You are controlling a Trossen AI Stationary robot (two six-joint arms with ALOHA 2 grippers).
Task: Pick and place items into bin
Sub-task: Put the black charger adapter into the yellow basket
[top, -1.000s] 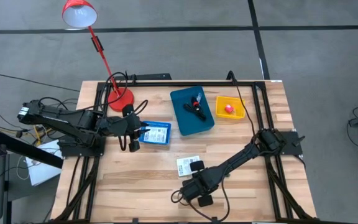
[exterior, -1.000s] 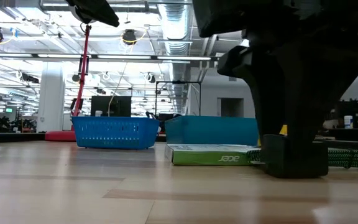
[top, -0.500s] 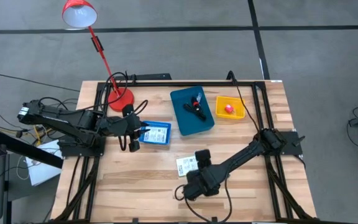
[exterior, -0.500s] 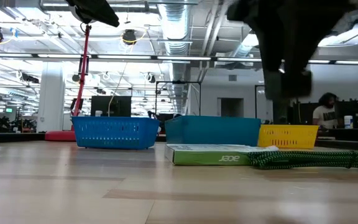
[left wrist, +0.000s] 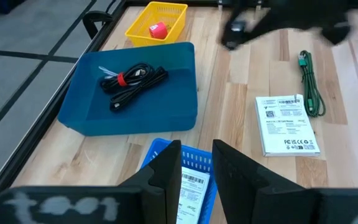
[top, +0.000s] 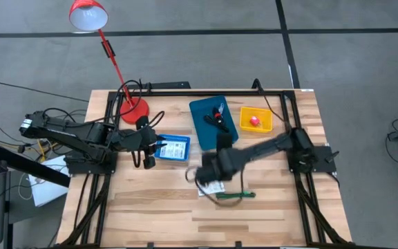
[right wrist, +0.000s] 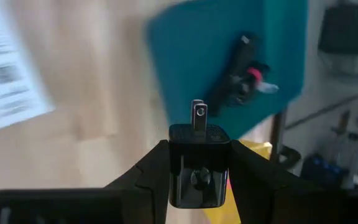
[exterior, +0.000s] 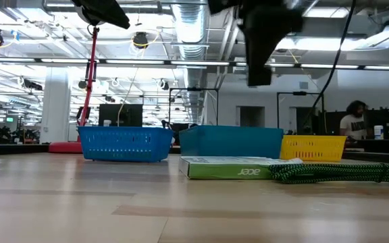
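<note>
My right gripper should release the black plug adapter so that it lands in the yellow bin (top: 250,124), beside the pink-red cube.
My right gripper (top: 220,143) (right wrist: 199,171) hangs above the table at the near edge of the teal bin (top: 213,123), shut on a small black plug adapter (right wrist: 199,158). The teal bin (left wrist: 135,93) holds a black cable with a red tie (left wrist: 132,78). A white printed packet (left wrist: 288,124) and a green cable (left wrist: 309,87) lie flat on the wood. The yellow bin (left wrist: 157,22) holds a pink-red cube (left wrist: 158,29). My left gripper (left wrist: 196,165) waits open over the blue basket (top: 172,148). My right gripper pinches the black adapter's body (right wrist: 199,146) between its two fingers (right wrist: 156,171), one on each side face. The metal prongs (right wrist: 197,114) stick out forward, away from the gripper and toward the teal bin. The adapter is lifted clear of the table.
A red desk lamp stands with its base (top: 135,108) at the table's far left, and its stem leans over that corner. A black frame (top: 185,92) runs along the table edges. Bare wood (top: 157,207) stretches across the near part of the table.
My right gripper has risen from the table's near edge with the black adapter. It has swung toward the far edge, past the white packet, up to the teal bin. The green cable and packet stayed on the wood.
</note>
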